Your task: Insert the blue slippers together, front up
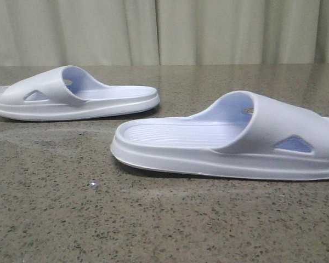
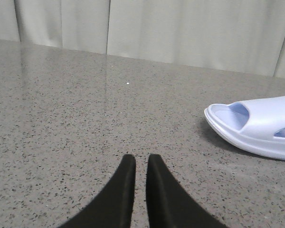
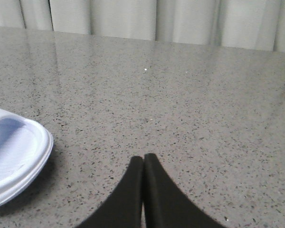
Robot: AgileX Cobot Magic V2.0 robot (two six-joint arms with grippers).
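Note:
My right gripper should close on the toe-end edge [image 3: 47, 142] of the nearer blue slipper, just past the slipper's wide strap.
Two blue slippers lie soles down and apart on the speckled stone table [image 1: 153, 219]. One slipper [image 1: 71, 96] lies at the far left. The other slipper [image 1: 236, 139] lies nearer, at the right. Neither gripper shows in the front view. The left wrist view has my left gripper [image 2: 141, 159] low over bare table, its black fingers almost together with only a thin slit and nothing between them; a slipper end [image 2: 256, 128] lies well off to one side. In the right wrist view my right gripper [image 3: 143, 157] is shut and empty, beside a slipper end [image 3: 14, 156].
A pale pleated curtain [image 1: 164, 30] hangs behind the table's far edge. A tiny white speck [image 1: 93, 184] lies on the table in front of the slippers.

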